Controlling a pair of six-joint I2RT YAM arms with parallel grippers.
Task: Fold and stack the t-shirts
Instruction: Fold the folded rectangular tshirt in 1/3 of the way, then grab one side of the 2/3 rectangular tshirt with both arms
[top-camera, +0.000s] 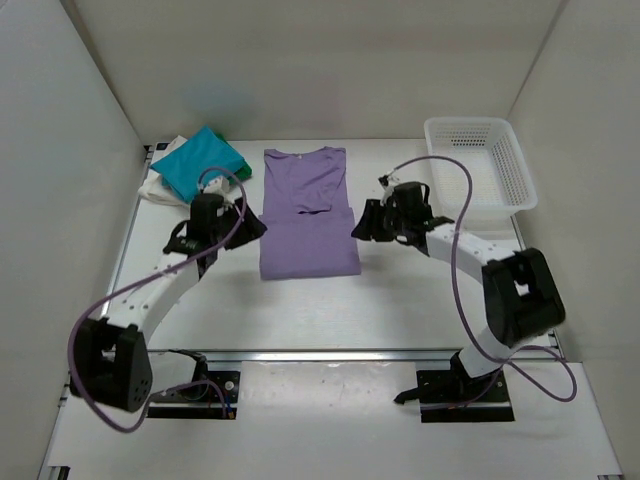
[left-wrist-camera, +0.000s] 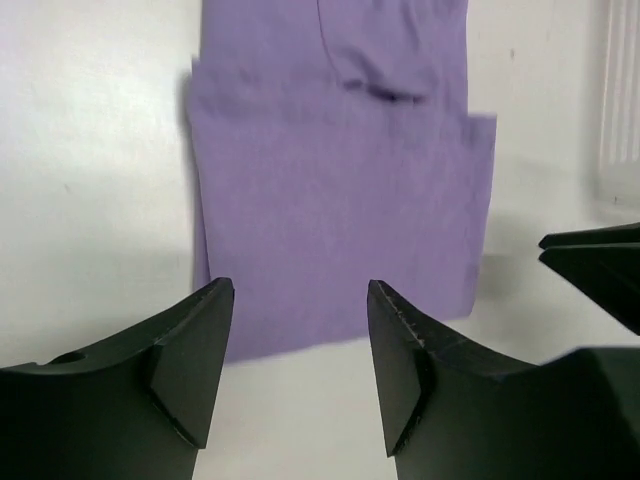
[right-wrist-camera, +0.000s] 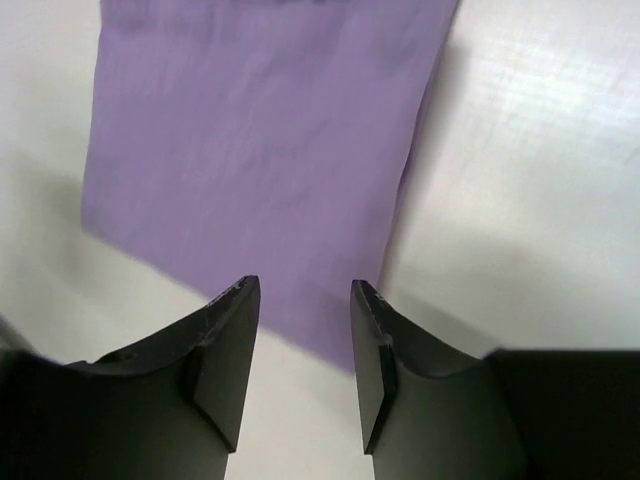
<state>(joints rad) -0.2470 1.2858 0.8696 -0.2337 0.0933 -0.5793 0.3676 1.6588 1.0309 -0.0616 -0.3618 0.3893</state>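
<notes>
Next, I close my left gripper on the lavender-purple t-shirt's near corner (top-camera: 263, 278) (left-wrist-camera: 230, 357), the one on the same side as the folded teal shirt.
The lavender-purple t-shirt (top-camera: 308, 212) lies flat in the middle of the table, sleeves folded in, a long rectangle. It fills the upper part of the left wrist view (left-wrist-camera: 340, 170) and of the right wrist view (right-wrist-camera: 260, 150). My left gripper (top-camera: 252, 226) is open and empty just left of the shirt's lower left edge (left-wrist-camera: 300, 330). My right gripper (top-camera: 362, 226) is open and empty just right of the shirt's lower right edge (right-wrist-camera: 305, 330). A folded teal shirt (top-camera: 198, 164) lies on a white one (top-camera: 160, 188) at the back left, with a dark green edge (top-camera: 240, 170) showing.
A white plastic lattice basket (top-camera: 480, 160) stands at the back right. White walls close the table at the left, back and right. Purple cables loop from both arms.
</notes>
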